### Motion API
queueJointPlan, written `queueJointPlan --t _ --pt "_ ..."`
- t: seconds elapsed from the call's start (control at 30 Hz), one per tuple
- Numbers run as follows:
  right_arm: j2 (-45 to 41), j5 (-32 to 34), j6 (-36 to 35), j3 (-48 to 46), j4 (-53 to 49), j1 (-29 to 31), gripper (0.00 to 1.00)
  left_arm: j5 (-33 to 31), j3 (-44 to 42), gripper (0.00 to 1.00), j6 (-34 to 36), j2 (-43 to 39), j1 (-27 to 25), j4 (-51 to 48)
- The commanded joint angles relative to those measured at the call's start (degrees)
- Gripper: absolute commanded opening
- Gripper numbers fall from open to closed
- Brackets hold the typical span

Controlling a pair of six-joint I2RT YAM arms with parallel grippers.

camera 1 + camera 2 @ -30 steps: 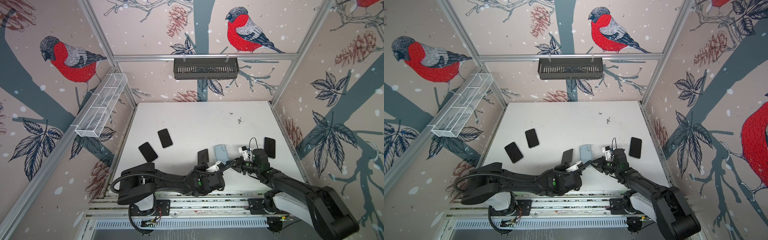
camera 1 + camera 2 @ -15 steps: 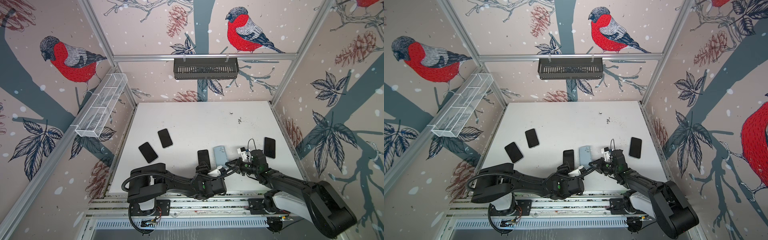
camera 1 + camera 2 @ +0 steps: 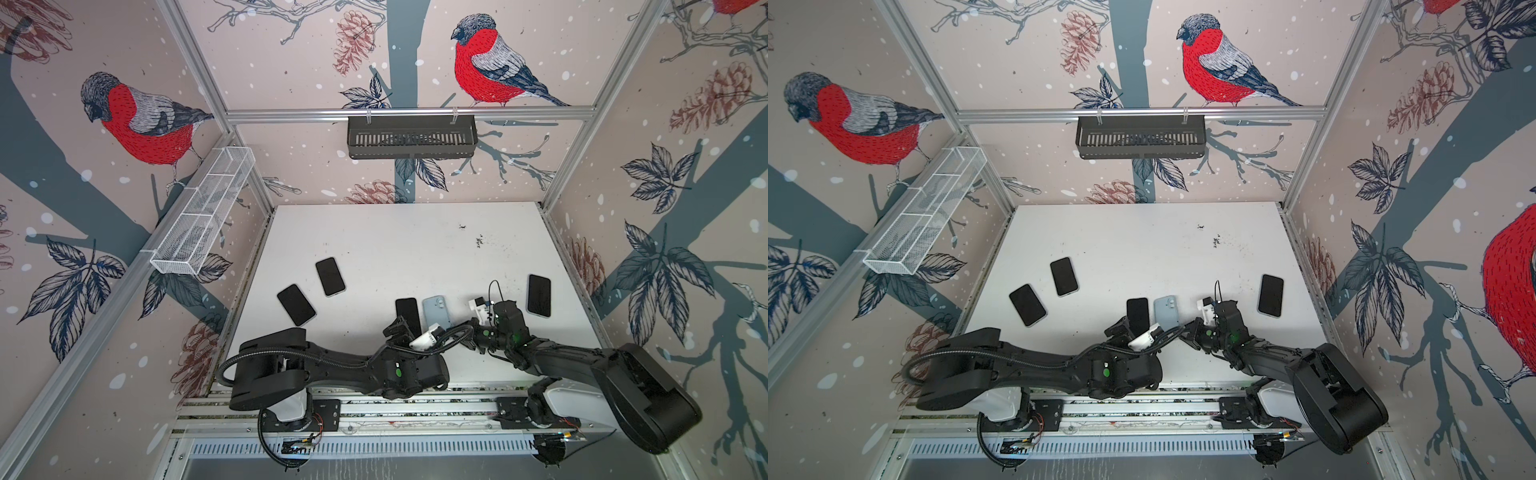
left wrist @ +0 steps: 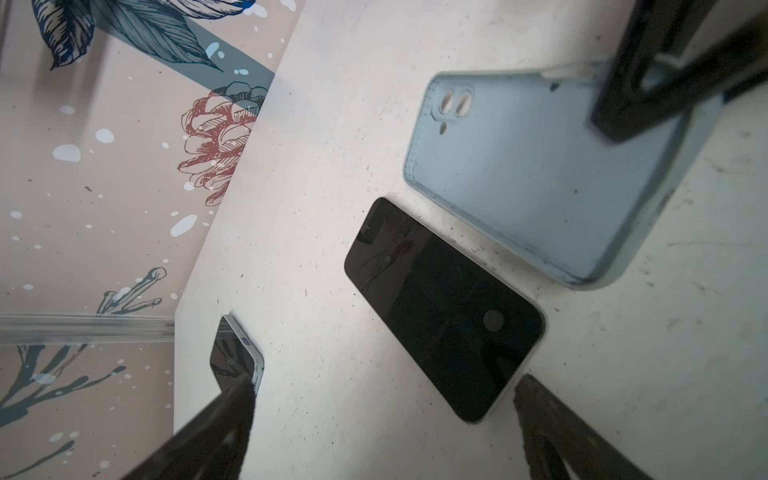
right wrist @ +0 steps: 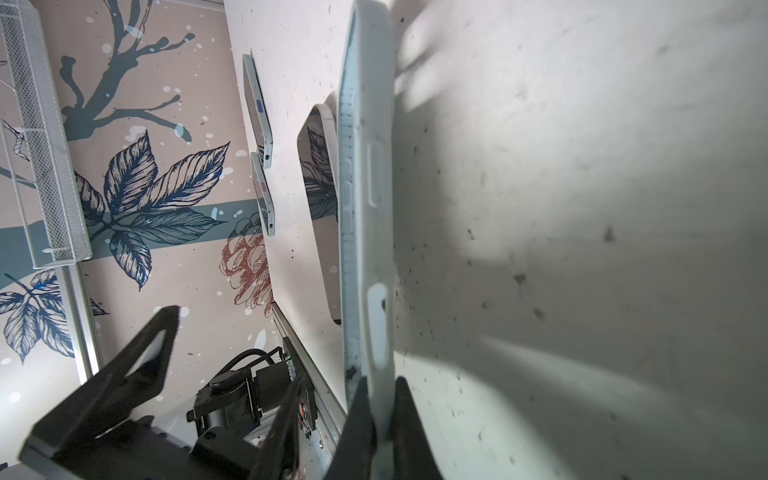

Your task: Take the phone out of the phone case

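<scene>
I will let go of the phone case with my right gripper on the white table, in the spot of the black-screened phone (image 3: 402, 328) (image 5: 326, 240).
The black-screened phone (image 3: 407, 311) (image 3: 1137, 312) (image 4: 444, 307) lies flat on the white table, screen up, outside the case. Right beside it is the pale blue phone case (image 3: 436, 312) (image 3: 1167, 311) (image 4: 528, 174); in the left wrist view its hollow inside and camera holes show. My left gripper (image 4: 384, 388) (image 3: 400, 329) is open, hanging just over the phone's near end and touching nothing. My right gripper (image 5: 380, 415) (image 3: 467, 330) is shut on the near edge of the case (image 5: 365, 208), which it holds tilted, with that edge raised off the table.
Three more dark phones lie on the table (image 3: 415, 241): two at the left (image 3: 330, 276) (image 3: 296, 304) and one at the right (image 3: 539, 295). A black basket (image 3: 411, 137) hangs on the back wall, a white wire basket (image 3: 203, 216) on the left wall.
My left gripper has gone from shut to wide open and let go of the phone, which now rests flat beside the case. The right gripper kept its grip on the case.
</scene>
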Motion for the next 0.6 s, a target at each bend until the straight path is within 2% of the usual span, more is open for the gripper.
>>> queueJointPlan --t 0.0,0.13,0.23,0.27,0.43,0.57 --pt "1.87 2.1 0.12 0.42 3.61 0.72 0.01 -0.91 -0.49 0.98 -7.28 -5.04 -0.17 -0.78" --pt "4.12 4.45 -0.64 1.09 4.52 1.43 0.01 2.83 -0.36 0.98 -15.01 -13.42 1.58 -2.75" --pt "6.04 5.63 0.57 0.79 8.14 1.96 0.01 11.36 -2.77 0.98 -19.66 -20.55 5.4 -0.27" --pt "6.69 5.88 0.88 0.74 9.06 2.31 0.01 12.39 -4.26 0.98 -20.2 -22.64 6.24 1.47" --pt "10.33 8.57 2.48 1.23 13.03 5.3 0.0 12.83 -7.88 0.98 -25.75 -31.63 7.8 1.94" --pt "13.51 9.4 4.41 1.26 17.0 7.81 0.0 13.12 -7.19 0.98 -29.5 -33.64 7.86 -1.93"
